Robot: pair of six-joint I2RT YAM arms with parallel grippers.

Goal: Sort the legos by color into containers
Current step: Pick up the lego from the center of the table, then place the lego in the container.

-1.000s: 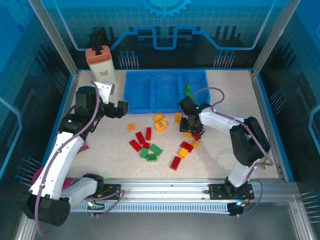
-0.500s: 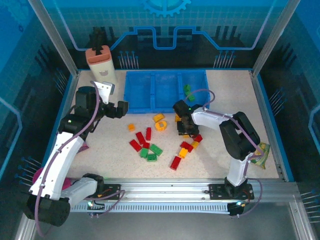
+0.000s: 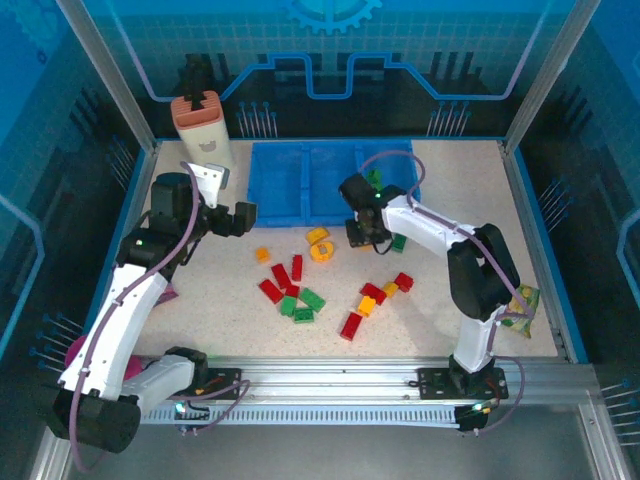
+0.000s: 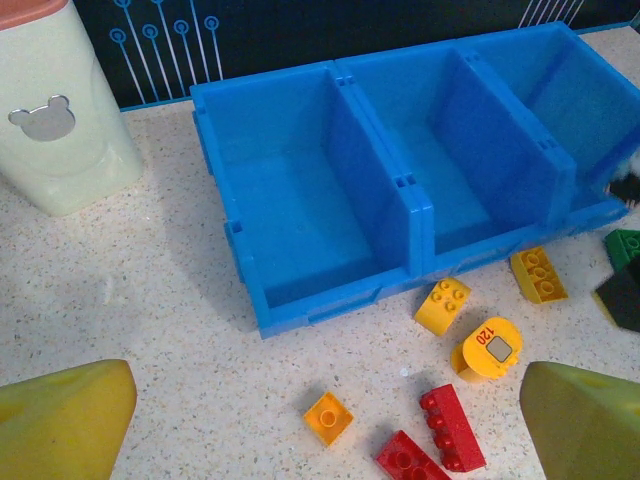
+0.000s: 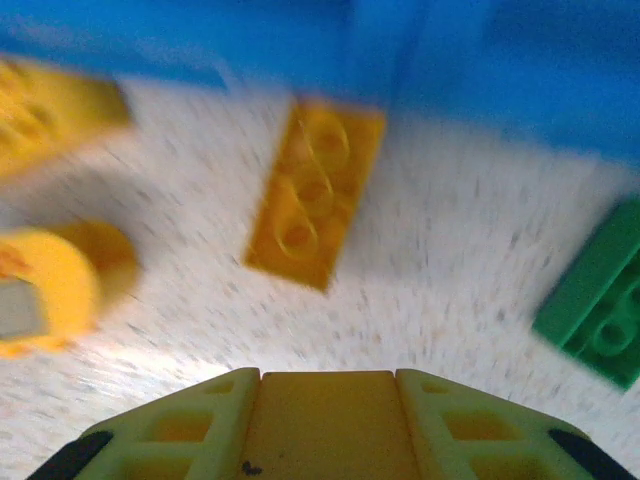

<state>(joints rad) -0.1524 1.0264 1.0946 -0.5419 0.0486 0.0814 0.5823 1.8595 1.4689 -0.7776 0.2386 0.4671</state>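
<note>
I will release the orange brick with my right gripper in the blue tray's bare middle section (image 3: 329, 209), near the tray's front side. The held brick is just before the tray's front wall.
The blue tray (image 3: 300, 185) has three compartments side by side. Green bricks (image 3: 375, 181) lie in its right one, and the left and middle ones (image 4: 300, 200) look bare. Red, orange and green legos (image 3: 300, 290) lie scattered in front. My right gripper (image 3: 362, 234) hovers just before the tray's front wall, shut on an orange brick (image 5: 325, 425). Below it lie an orange brick (image 5: 315, 195), a round orange brick with a printed face (image 5: 50, 285) and a green brick (image 5: 600, 295). My left gripper (image 3: 240, 218) is open above a small orange brick (image 4: 328, 417).
A beige bottle with an orange cap (image 3: 202, 130) stands left of the tray. A yellow-green snack bag (image 3: 522, 300) lies at the right edge. A purple packet (image 3: 168, 293) lies under the left arm. Red bricks (image 4: 452, 428) lie near the left gripper.
My right gripper has moved back and left from the brick cluster toward the tray, carrying the orange brick. The left arm has not moved.
</note>
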